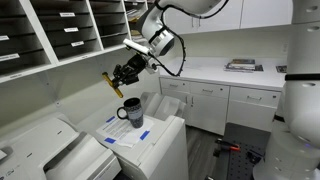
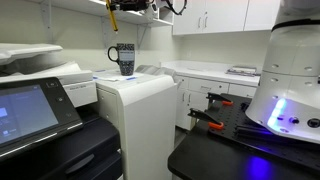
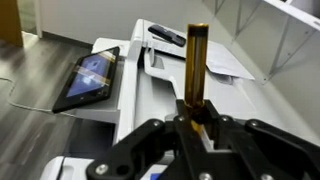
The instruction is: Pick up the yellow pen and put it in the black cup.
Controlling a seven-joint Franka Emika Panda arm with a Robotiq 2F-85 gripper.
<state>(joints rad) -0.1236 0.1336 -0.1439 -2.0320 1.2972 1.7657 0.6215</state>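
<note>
Next, I let go of the yellow pen inside the black cup on top of the white printer [image 1: 132,106].
My gripper [image 1: 124,76] is shut on the yellow pen [image 1: 108,83] and holds it in the air, above and beside the black cup [image 1: 132,112]. The cup stands on top of a white printer [image 1: 150,140]. In the other exterior view the pen [image 2: 113,17] hangs down from the gripper [image 2: 120,6] above the cup [image 2: 124,58]. In the wrist view the pen [image 3: 196,62] sticks out straight between the shut fingers [image 3: 195,115]. The cup is out of the wrist view.
Papers [image 1: 122,135] lie on the printer top by the cup. Shelf slots [image 1: 60,30] fill the wall behind the arm. A second printer [image 2: 40,65] stands beside. A counter with cabinets [image 1: 225,90] runs along the wall. A touchscreen [image 3: 88,78] shows below.
</note>
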